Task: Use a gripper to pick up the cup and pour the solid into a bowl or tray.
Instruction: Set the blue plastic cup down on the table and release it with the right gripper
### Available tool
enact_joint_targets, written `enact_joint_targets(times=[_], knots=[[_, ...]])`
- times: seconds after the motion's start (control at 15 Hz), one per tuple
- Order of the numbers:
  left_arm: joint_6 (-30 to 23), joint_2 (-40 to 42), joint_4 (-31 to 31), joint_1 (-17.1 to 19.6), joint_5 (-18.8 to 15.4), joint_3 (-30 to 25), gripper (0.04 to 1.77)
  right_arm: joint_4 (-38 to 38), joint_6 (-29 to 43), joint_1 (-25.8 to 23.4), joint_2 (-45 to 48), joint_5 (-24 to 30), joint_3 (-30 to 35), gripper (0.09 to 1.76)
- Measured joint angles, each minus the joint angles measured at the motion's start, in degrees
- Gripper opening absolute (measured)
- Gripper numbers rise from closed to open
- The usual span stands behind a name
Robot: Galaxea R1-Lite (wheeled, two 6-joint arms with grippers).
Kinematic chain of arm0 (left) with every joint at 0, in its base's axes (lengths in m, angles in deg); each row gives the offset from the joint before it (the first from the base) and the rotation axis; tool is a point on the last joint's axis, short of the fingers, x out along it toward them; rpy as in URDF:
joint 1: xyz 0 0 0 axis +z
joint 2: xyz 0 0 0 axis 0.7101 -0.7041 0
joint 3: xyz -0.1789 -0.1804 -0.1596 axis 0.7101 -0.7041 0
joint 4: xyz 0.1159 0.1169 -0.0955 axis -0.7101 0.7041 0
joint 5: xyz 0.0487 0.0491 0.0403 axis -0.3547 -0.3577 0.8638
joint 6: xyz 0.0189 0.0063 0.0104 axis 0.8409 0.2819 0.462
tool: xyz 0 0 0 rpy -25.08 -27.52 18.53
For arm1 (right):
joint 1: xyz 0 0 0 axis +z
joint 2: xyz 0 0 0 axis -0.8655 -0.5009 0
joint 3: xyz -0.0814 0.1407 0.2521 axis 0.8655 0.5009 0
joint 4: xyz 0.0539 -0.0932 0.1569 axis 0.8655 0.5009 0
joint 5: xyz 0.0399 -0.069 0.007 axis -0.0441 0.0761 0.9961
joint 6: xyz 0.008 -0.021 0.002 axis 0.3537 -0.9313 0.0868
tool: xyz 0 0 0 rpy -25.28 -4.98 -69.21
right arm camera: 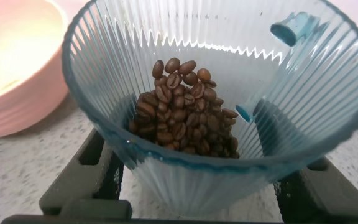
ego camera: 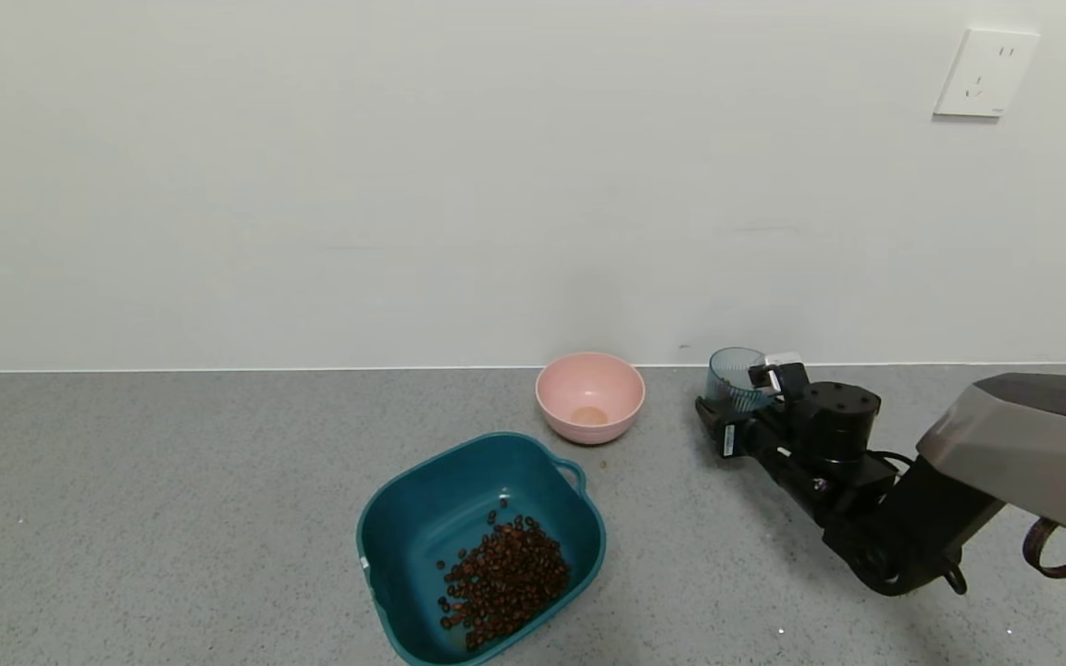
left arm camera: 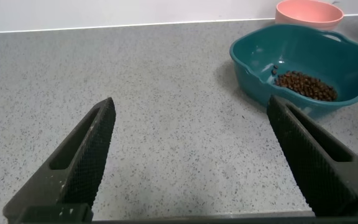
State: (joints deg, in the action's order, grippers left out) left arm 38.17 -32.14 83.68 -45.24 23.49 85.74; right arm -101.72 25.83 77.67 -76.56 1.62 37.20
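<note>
My right gripper will let go of the blue-grey cup so that it is upright on the grey counter (ego camera: 724, 414), beside the pink bowl and near the wall.
The ribbed blue-grey cup (ego camera: 733, 375) is being set down near the back wall, right of the pink bowl. My right gripper (ego camera: 741, 400) is shut on its lower body, one finger on each side. In the right wrist view the cup (right arm camera: 185, 81) holds a heap of brown beans (right arm camera: 182, 115), and the black fingers (right arm camera: 86, 174) flank it. The teal tub (ego camera: 376, 527) sits at the centre front with a pile of beans (ego camera: 505, 578) in it. My left gripper (left arm camera: 190, 106) is open and empty over bare counter, out of the head view; the tub (left arm camera: 253, 56) lies ahead of it.
A pink bowl (ego camera: 588, 396) stands between the tub and the cup, close to the wall; it also shows in the right wrist view (right arm camera: 17, 68). A small tan (ego camera: 603, 463) stain marks the grey speckled counter (ego camera: 172, 518). The wall runs along the back.
</note>
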Motion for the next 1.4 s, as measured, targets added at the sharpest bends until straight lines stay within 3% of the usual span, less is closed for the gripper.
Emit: enact_joint_targets(times=[0.8,1.0,1.4], knots=[[0.0,0.0,0.0,0.0,0.0,0.0,1.75,4.9,0.2,0.4,-3.6,0.1,-5.7,1.35],[0.0,0.0,0.0,0.0,0.0,0.0,1.75,4.9,0.2,0.4,-3.6,0.1,-5.7,1.48],[0.0,0.0,0.0,0.0,0.0,0.0,1.75,6.2,0.3,0.4,-3.1,0.1,-5.7,1.6]])
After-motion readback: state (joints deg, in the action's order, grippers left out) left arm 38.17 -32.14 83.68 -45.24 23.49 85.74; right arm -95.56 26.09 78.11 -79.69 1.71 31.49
